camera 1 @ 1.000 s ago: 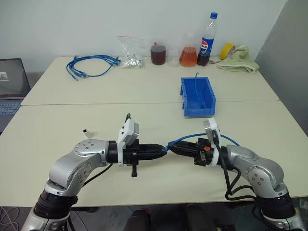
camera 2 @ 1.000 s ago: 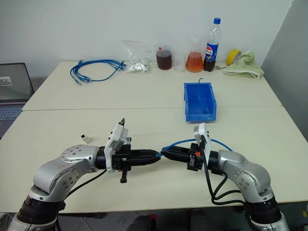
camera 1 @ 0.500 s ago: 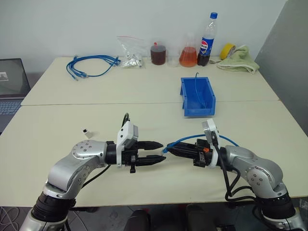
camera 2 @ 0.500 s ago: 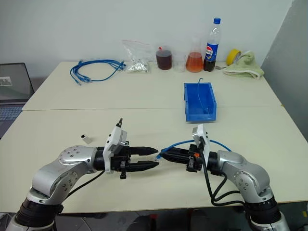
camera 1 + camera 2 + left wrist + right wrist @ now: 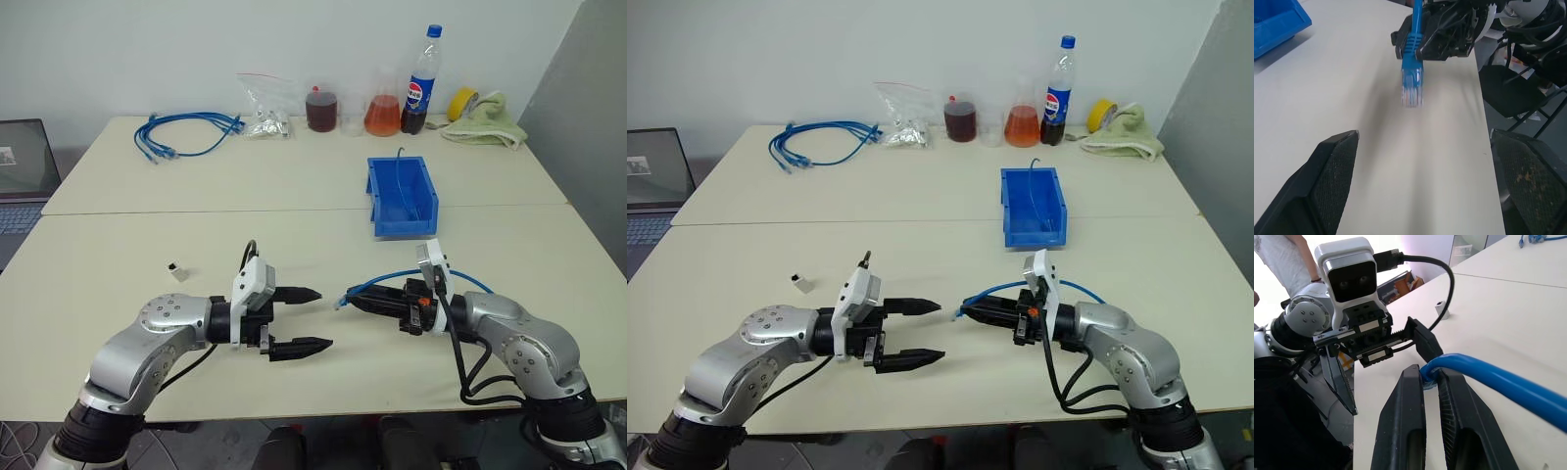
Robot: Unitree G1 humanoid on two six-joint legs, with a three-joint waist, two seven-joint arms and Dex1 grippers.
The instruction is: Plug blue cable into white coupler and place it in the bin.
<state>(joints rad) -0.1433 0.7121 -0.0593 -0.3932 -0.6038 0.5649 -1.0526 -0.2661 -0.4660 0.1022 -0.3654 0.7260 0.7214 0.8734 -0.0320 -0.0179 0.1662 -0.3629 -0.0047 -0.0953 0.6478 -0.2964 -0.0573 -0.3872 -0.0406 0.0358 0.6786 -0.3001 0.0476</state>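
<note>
Next, my left gripper goes to the white coupler on the table and closes on the coupler's sides [image 5: 179,274], because its opening must stay clear.
My right gripper [image 5: 347,298] is shut on the blue cable [image 5: 392,278] just behind its clear plug [image 5: 1412,91], holding it level above the table's front. The rest of the cable arcs back over the right forearm. The plug points at my left gripper [image 5: 310,318], which stands wide open a short gap away, with nothing between its fingers [image 5: 1332,166]. The white coupler [image 5: 177,269] lies on the table behind the left arm, apart from both grippers. The bin [image 5: 402,196] stands upright behind the right gripper at mid-table, with a thin wire rising from it.
Along the far edge lie a coiled bundle of blue cables [image 5: 186,133], a plastic bag [image 5: 265,106], two jars of liquid, a cola bottle [image 5: 421,80], yellow tape [image 5: 462,102] and a green cloth [image 5: 485,122]. A laptop [image 5: 22,172] sits far left. A person's arm [image 5: 1300,259] shows behind the left arm.
My left gripper, shut at the cable's plug a second ago, has opened wide and now stands clear of the plug. The right gripper has kept its hold on the cable.
</note>
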